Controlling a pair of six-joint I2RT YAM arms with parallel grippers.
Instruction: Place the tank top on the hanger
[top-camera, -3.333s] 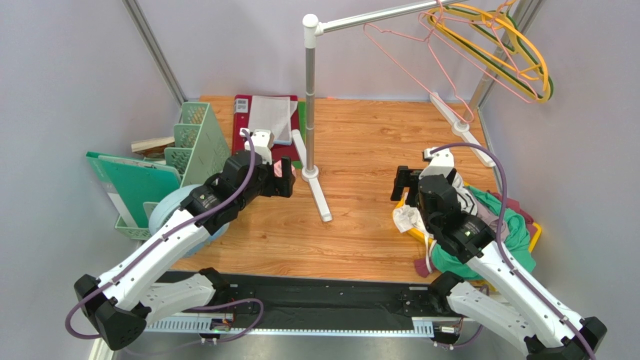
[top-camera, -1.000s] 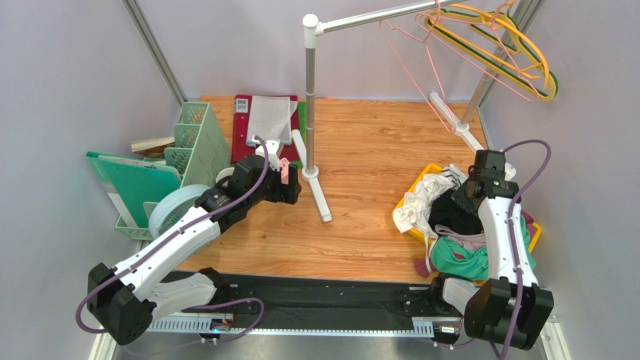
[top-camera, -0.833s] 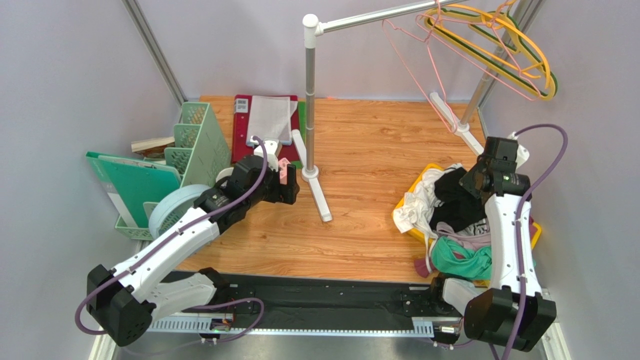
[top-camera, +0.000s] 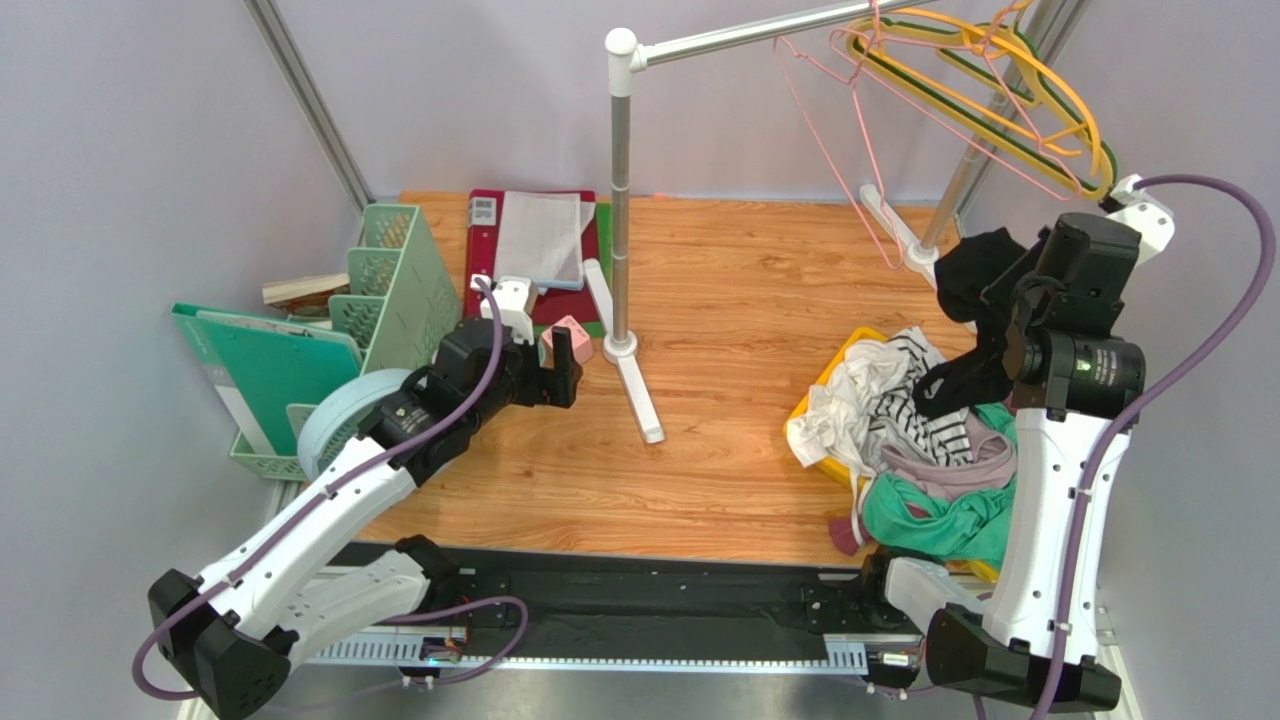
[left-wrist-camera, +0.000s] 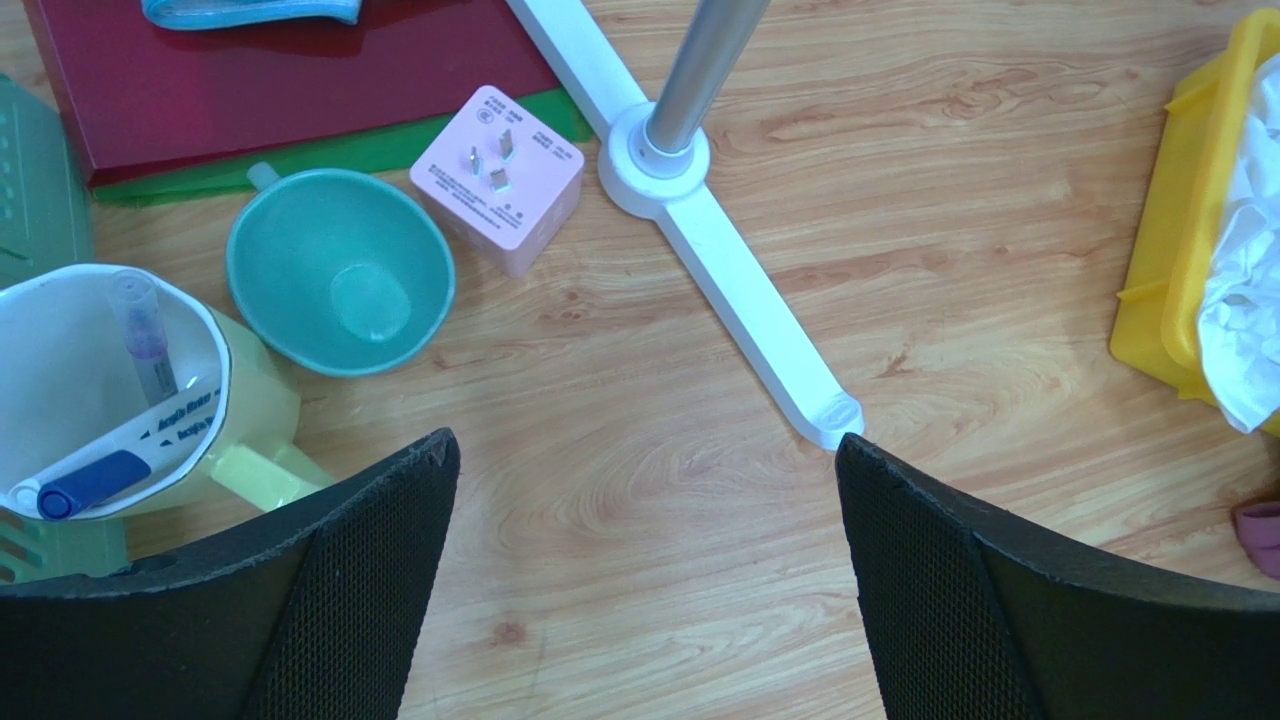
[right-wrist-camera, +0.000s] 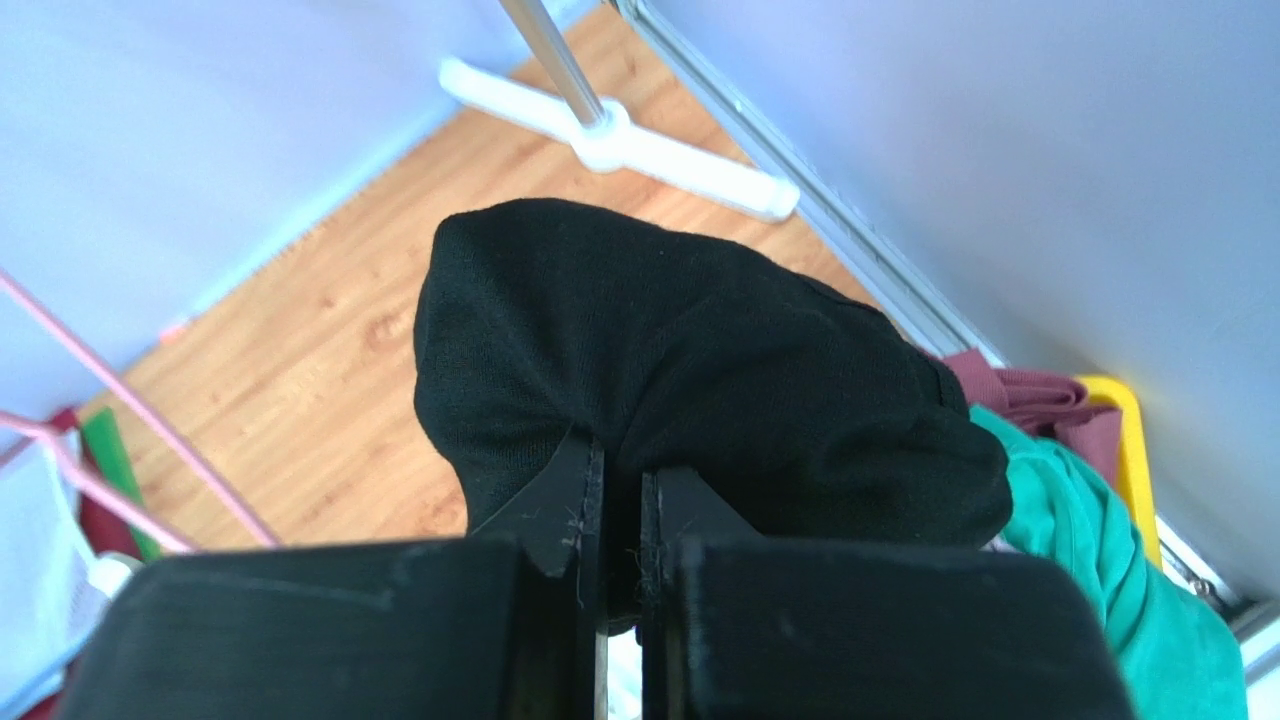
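Observation:
Next, I set the black tank top, now hanging above the yellow bin, on the bare wood (top-camera: 706, 455) between the white foot and yellow bin, using my right gripper.
The black tank top (right-wrist-camera: 691, 345) hangs bunched from my right gripper (right-wrist-camera: 619, 473), whose jaws are shut on a fold of it. In the top view that gripper (top-camera: 1004, 308) is raised above the yellow bin, with the tank top (top-camera: 974, 278) drooping towards the clothes pile. The pink wire hanger (top-camera: 845, 128) hangs by its hook from the rail at the upper right, to the left of and above the gripper. Part of the hanger's wire (right-wrist-camera: 90, 435) shows at the left of the right wrist view. My left gripper (top-camera: 568, 360) is open over bare wood (left-wrist-camera: 646, 465), holding nothing.
The yellow bin (top-camera: 857, 342) holds a striped garment (top-camera: 902, 393) and a green garment (top-camera: 932, 518). Thicker yellow and green hangers (top-camera: 1052, 120) share the rail. The rack pole (top-camera: 619, 195) and its white foot (left-wrist-camera: 751, 323) stand mid-table. A pink plug (left-wrist-camera: 499, 177) and a teal cup (left-wrist-camera: 341, 267) lie left.
My right arm has risen and swung up to the right, lifting the black tank top out of the bin towards the hangers. The left gripper drew back slightly, still open.

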